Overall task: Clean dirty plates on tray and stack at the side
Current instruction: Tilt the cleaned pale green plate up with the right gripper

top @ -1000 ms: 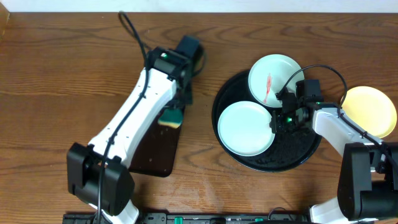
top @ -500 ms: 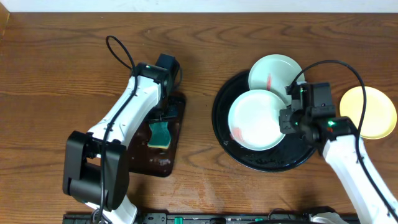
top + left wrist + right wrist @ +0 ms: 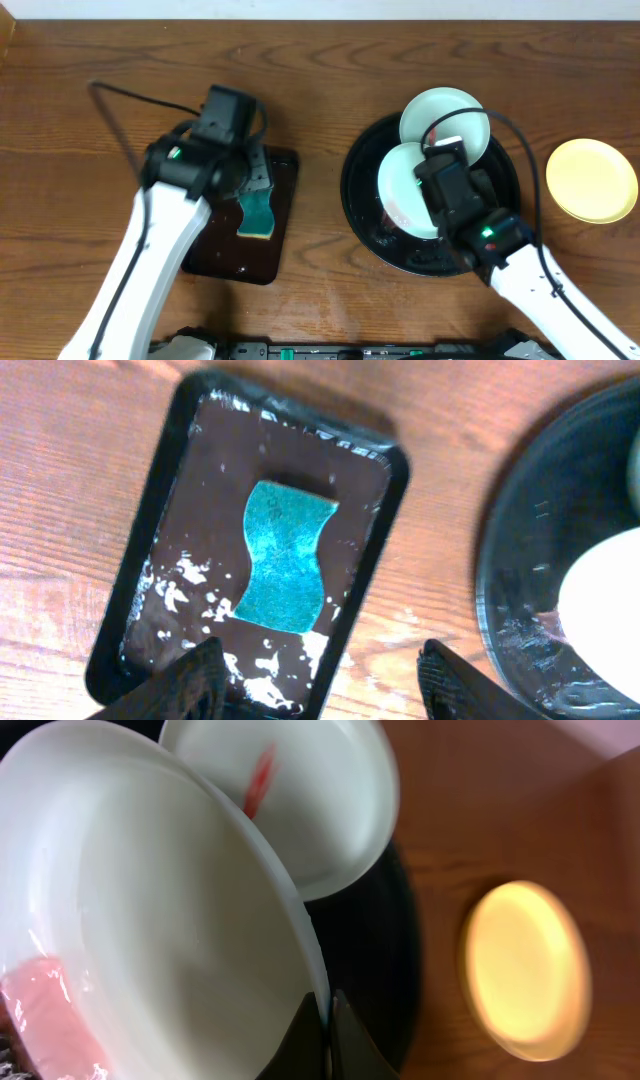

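My right gripper should set the held white plate down on top of the pale yellow plate (image 3: 595, 179) (image 3: 529, 970).
My right gripper (image 3: 326, 1018) is shut on the rim of a white plate (image 3: 150, 910), holding it tilted above the round black tray (image 3: 357, 205). A pink-red smear (image 3: 45, 1015) shows near the plate's lower edge. From overhead, this held plate (image 3: 402, 185) overlaps a second white plate (image 3: 445, 115), which has a red streak and lies on the tray's far side. A pale yellow plate (image 3: 592, 180) sits on the table right of the tray. My left gripper (image 3: 325, 682) hangs open and empty, high above a teal sponge (image 3: 285, 555).
The sponge lies in a small dark rectangular tray (image 3: 215, 262) with white foam specks, left of the round tray. My left arm (image 3: 150, 250) runs from the front edge up over that small tray. Cables trail from both wrists.
My left gripper let go of the sponge onto the small tray, opened and rose. My right gripper, still shut on the white plate, lifted and tilted it and moved left.
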